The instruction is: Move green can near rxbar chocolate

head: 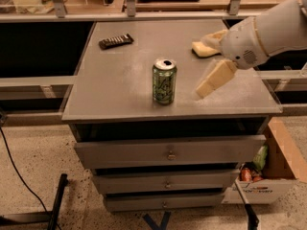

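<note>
I should close my gripper on the upper half of the green can (164,74), just below the can's silver top.
The green can (164,81) stands upright near the front middle of the grey cabinet top (120,90), its silver top open. The rxbar chocolate (115,41), a flat dark wrapper, lies at the back left of the top, well apart from the can. My gripper (202,65) comes in from the right on a white arm and hovers just right of the can, not touching it. Its cream fingers (214,78) are spread apart and hold nothing.
A yellow sponge (202,50) lies at the back right, partly behind the gripper. Drawers sit below the top. A cardboard box (268,176) with packets stands on the floor at the right. A rail and shelves run behind the cabinet.
</note>
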Motion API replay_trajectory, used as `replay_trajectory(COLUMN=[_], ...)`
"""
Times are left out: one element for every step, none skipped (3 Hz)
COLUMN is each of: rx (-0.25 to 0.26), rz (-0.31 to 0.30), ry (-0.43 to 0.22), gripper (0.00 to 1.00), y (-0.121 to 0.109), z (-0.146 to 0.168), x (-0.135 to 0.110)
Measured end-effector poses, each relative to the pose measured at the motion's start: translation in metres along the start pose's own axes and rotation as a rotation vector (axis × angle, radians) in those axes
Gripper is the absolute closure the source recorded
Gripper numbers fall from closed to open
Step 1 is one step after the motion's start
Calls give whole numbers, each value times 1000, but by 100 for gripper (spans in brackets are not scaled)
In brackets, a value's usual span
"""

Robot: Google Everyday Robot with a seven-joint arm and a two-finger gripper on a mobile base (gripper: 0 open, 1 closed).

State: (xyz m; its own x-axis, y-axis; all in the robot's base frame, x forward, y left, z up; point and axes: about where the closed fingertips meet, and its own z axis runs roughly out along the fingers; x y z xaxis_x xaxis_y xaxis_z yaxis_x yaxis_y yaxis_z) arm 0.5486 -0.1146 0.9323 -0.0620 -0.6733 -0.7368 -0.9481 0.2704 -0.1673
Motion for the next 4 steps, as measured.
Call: replay_trajectory(rx=[-32, -59, -87, -113], rz=[12, 30, 42, 58], ry=[-61, -112, -159, -181], gripper=[0, 0, 0, 15], y=[-7, -12, -14, -10], z=[27, 53, 74, 86], x=[-10, -17, -23, -25])
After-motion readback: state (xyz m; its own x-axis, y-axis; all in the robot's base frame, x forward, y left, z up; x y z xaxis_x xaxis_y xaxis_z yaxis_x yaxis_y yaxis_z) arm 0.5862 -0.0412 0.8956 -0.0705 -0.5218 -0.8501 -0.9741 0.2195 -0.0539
